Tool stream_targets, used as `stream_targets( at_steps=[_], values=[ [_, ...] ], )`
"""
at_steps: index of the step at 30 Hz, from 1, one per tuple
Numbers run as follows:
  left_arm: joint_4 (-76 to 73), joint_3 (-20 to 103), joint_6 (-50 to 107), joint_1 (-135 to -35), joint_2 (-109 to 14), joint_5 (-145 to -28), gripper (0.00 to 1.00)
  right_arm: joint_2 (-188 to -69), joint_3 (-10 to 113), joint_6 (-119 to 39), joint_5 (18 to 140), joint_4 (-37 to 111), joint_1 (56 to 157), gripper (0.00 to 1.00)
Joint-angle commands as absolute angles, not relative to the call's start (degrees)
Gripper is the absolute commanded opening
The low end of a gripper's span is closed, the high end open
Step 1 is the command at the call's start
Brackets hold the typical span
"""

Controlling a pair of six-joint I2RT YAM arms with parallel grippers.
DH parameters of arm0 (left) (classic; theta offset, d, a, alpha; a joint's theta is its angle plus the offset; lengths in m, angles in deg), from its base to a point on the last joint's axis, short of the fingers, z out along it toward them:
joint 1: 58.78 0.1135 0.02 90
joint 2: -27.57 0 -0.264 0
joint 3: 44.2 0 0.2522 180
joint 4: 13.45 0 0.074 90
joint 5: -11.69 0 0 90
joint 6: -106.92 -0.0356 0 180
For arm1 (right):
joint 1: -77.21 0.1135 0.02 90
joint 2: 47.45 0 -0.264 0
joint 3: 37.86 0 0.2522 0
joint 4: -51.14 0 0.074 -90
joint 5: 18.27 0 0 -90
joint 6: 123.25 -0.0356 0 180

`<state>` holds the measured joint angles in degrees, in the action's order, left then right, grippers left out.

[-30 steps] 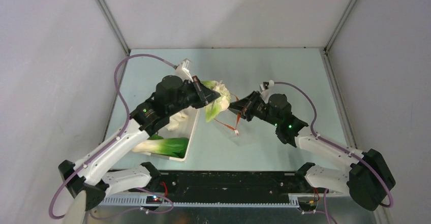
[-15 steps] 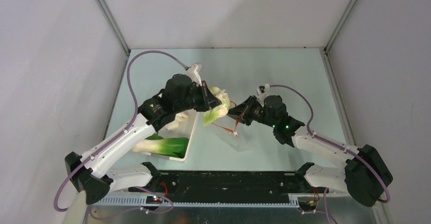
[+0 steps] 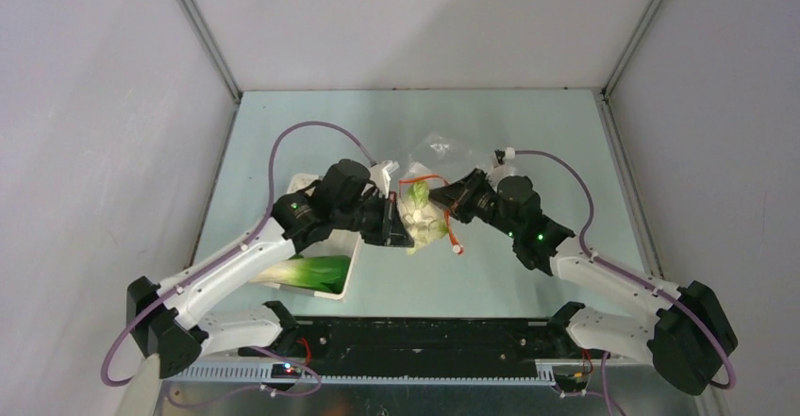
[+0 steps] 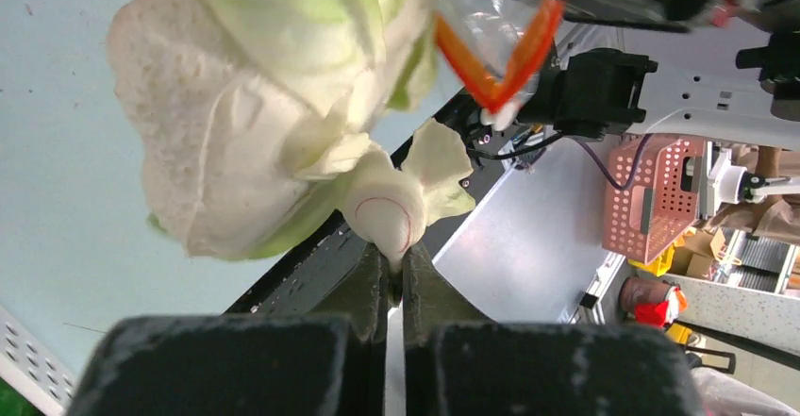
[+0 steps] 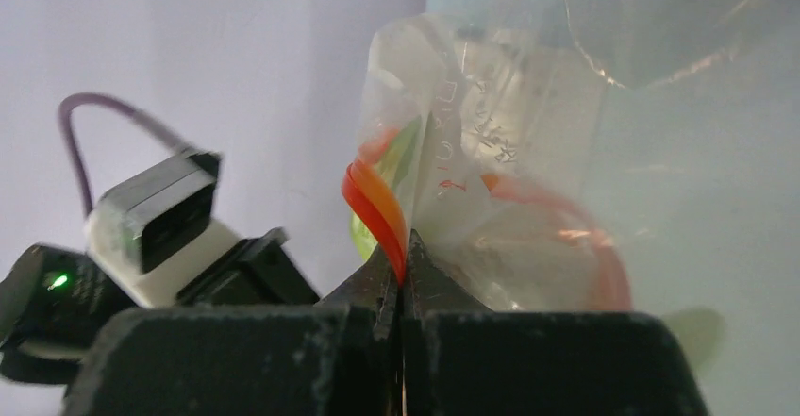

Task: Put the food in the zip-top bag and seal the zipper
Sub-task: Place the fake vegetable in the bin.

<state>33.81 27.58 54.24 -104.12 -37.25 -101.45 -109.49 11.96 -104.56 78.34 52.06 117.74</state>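
The white cauliflower with pale green leaves, now at the bag's opening, will be let go by my left gripper in the white basket (image 3: pixel 323 241), at a spot just beyond the bok choy.
My left gripper (image 3: pixel 403 230) (image 4: pixel 396 274) is shut on the white stem end of a cauliflower with pale green leaves. It holds the cauliflower with its leafy end at the mouth of the zip-top bag (image 3: pixel 440 149) (image 5: pixel 509 142). My right gripper (image 3: pixel 451 201) (image 5: pixel 402 270) is shut on the red-orange zipper (image 3: pixel 422 180) (image 5: pixel 377 204) and holds the bag's mouth up. In the left wrist view the zipper (image 4: pixel 492 58) loops beside the leaves, showing its small white end. No mushrooms are in view.
A white perforated basket (image 3: pixel 353 254) stands under my left arm at the left. A bok choy (image 3: pixel 316 271) lies in it. The pale green table (image 3: pixel 538 124) is walled on three sides. The black base rail runs along the near edge.
My left gripper has moved right and down, bringing the cauliflower to the bag's mouth. My right gripper has raised the zipper, and the clear bag now stretches out behind it.
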Motion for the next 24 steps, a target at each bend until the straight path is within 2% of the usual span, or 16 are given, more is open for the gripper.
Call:
stream_targets(
  at_steps=[1, 6, 11, 15, 19, 24],
  values=[
    [30.75, 28.81, 53.53, -104.48, -38.46, -103.78, 0.00, -110.41, 16.93, -102.71, 82.93, 59.77, 120.20, 0.00],
    [27.94, 30.63, 56.07, -104.34, -40.50, -102.11, 0.00, -112.95, 18.88, -101.19, 88.44, 58.63, 121.69, 0.00],
    [28.09, 31.02, 58.45, -103.70, -36.42, -88.96, 0.00, -112.49, 20.74, -96.19, 91.59, 52.16, 122.10, 0.00],
    [28.11, 30.56, 60.09, -102.71, -32.45, -83.28, 0.00, -112.72, 23.99, -91.58, 93.55, 45.38, 123.09, 0.00],
    [27.08, 30.13, 61.91, -101.50, -29.23, -81.29, 0.00, -113.27, 25.50, -90.62, 93.70, 42.09, 123.90, 0.00],
    [22.18, 28.47, 62.60, -100.92, -25.91, -84.26, 0.00, -114.62, 25.56, -93.47, 93.66, 39.68, 123.55, 0.00]
  ],
)
